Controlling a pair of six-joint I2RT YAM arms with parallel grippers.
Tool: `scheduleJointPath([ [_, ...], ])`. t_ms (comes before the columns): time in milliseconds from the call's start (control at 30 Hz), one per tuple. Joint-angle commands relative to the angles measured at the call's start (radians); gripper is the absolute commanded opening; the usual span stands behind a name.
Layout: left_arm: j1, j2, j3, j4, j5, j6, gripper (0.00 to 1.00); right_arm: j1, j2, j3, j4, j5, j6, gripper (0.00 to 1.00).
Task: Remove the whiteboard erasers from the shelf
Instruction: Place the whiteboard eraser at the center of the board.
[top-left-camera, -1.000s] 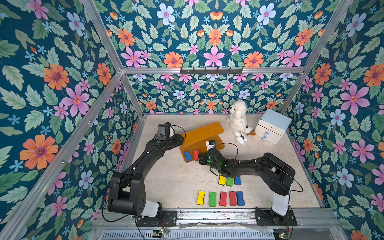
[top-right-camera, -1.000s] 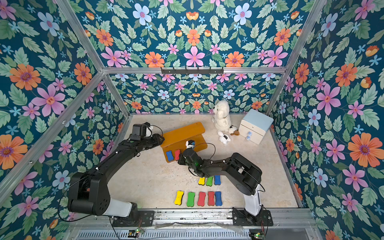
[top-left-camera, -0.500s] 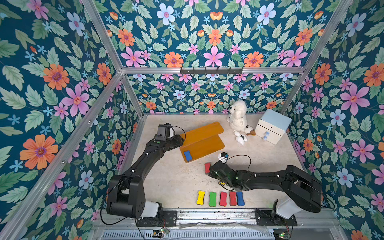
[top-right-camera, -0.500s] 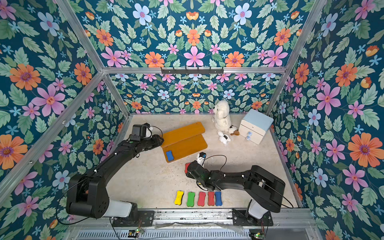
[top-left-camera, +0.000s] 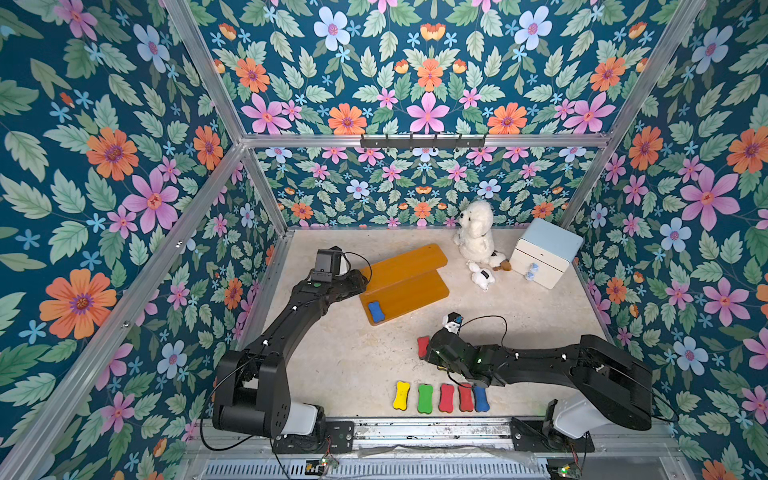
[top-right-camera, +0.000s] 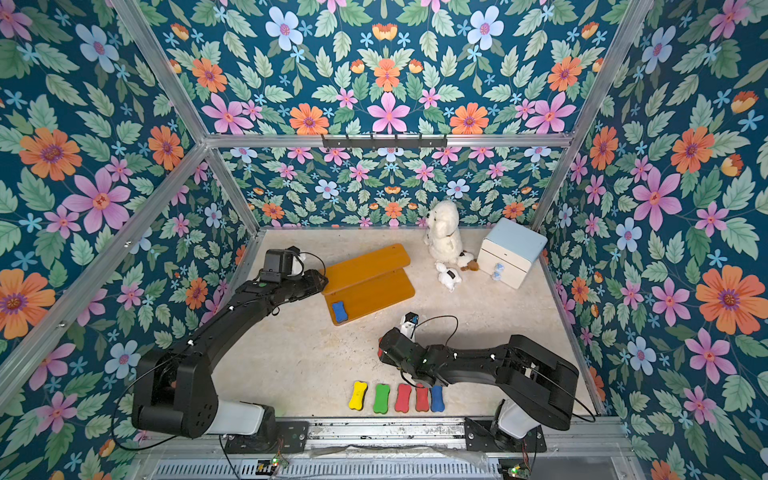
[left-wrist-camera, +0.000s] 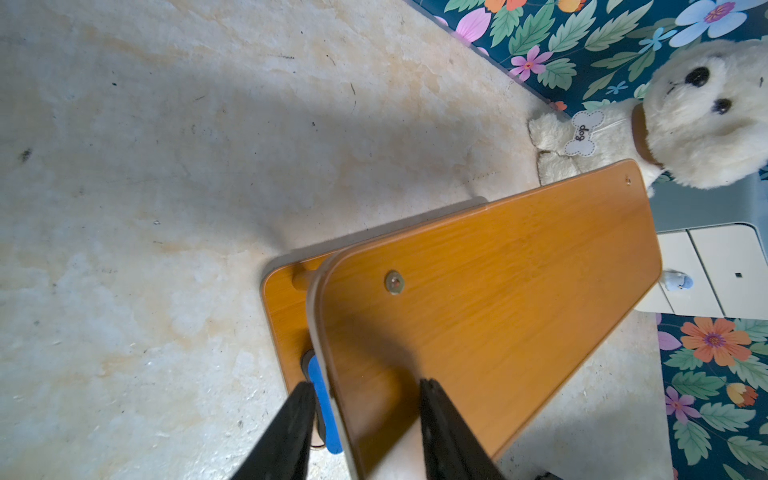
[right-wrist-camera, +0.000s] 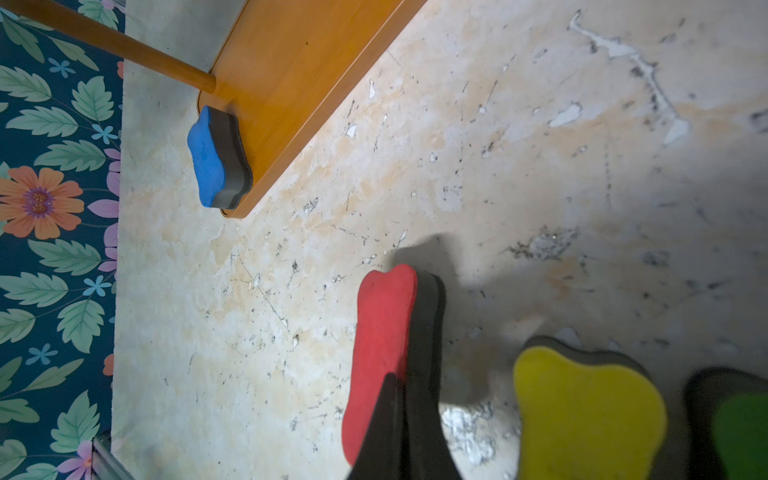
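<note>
My right gripper has the red eraser. It will let go of it on the floor (top-left-camera: 422, 357) (right-wrist-camera: 452, 400) just behind the front row's green eraser.
The orange-brown shelf (top-left-camera: 411, 282) (top-right-camera: 374, 282) lies at mid-table. One blue eraser (top-left-camera: 376, 311) (right-wrist-camera: 208, 158) sits at the near left corner of its lower tier. My left gripper (top-left-camera: 360, 279) (left-wrist-camera: 365, 384) is at the shelf's left end, open, with its fingers astride the upper tier's corner and the blue eraser (left-wrist-camera: 322, 399) beside one finger. My right gripper (top-left-camera: 430, 351) (right-wrist-camera: 401, 382) is shut on a red eraser (top-left-camera: 423, 347) (right-wrist-camera: 382, 332), low over the floor in front of the shelf. Several erasers (top-left-camera: 424, 398) lie in a row near the front rail. A yellow one (right-wrist-camera: 590, 411) and a green one (right-wrist-camera: 739, 436) lie close to the held one.
A white plush dog (top-left-camera: 476, 237) and a small plush toy (top-left-camera: 482, 277) stand at the back right. Beside them is a white-and-blue drawer box (top-left-camera: 544, 257). Flowered walls close in the left, back and right. A metal rail (top-left-camera: 415, 432) runs along the front.
My right gripper has drawn back from the shelf's lower tier toward the front, carrying the red eraser off the shelf. Only the blue eraser stays on the shelf. The left arm has held still.
</note>
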Motion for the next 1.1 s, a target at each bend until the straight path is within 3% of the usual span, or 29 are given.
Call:
scheduleJointPath([
  [0, 0.0, -0.004, 0.002, -0.011, -0.013, 0.006, 0.47, 0.003, -0.013, -0.013, -0.021, -0.02, -0.003, 0.0],
  [233, 0.001, 0.004, 0.005, -0.011, -0.014, 0.009, 0.47, 0.022, 0.002, -0.019, -0.018, -0.071, -0.002, 0.04],
  [867, 0.0, 0.002, 0.004, -0.014, -0.023, 0.01, 0.47, 0.046, -0.032, -0.017, -0.102, -0.057, 0.021, 0.1],
  [967, 0.0, 0.0, 0.003, -0.015, -0.025, 0.01, 0.47, 0.046, -0.04, -0.01, -0.126, -0.044, 0.015, 0.15],
  [1067, 0.0, -0.004, 0.001, -0.015, -0.027, 0.005, 0.47, 0.046, -0.061, -0.013, -0.122, -0.022, -0.003, 0.29],
])
